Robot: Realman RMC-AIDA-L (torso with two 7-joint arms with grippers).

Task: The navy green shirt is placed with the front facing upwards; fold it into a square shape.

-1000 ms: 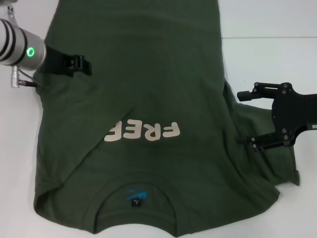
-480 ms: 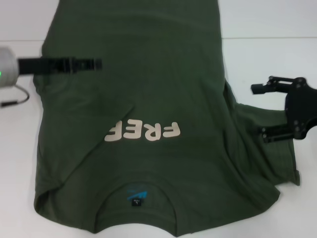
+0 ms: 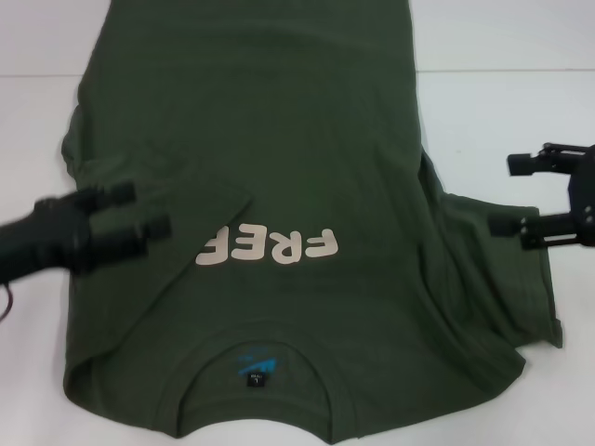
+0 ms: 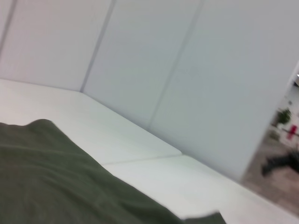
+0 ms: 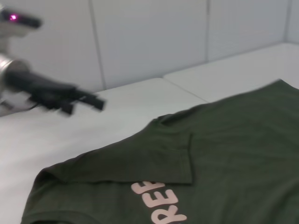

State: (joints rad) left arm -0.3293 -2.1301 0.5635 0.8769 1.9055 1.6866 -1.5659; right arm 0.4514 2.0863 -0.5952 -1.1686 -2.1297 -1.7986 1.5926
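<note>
My right gripper will close on the hem's near corner [image 3: 557, 327] on the spread-out sleeve of the navy green shirt, because that sleeve still needs to fold inward.
The navy green shirt [image 3: 279, 139] lies front up on the white table [image 3: 502, 93], its collar and blue neck label [image 3: 255, 364] nearest me and the pale lettering [image 3: 268, 246] upside down. One sleeve [image 3: 186, 186] is folded inward over the chest; the other sleeve [image 3: 502, 279] spreads out to the right. My left gripper [image 3: 138, 212] hovers open over the folded sleeve and holds nothing; the right wrist view shows it as well [image 5: 96, 102]. Beside the right sleeve, my right gripper [image 3: 514, 195] is open and empty. The left wrist view shows a stretch of shirt [image 4: 46, 177], the table and the wall panels.
White table surface surrounds the shirt on both sides. Pale wall panels [image 4: 187, 70] rise behind the table's far edge. A seam between two table tops [image 3: 502, 72] runs across the far part.
My left gripper swung from the shirt's far left edge toward me, over the folded sleeve. My right gripper pulled back to the right, off the right sleeve.
</note>
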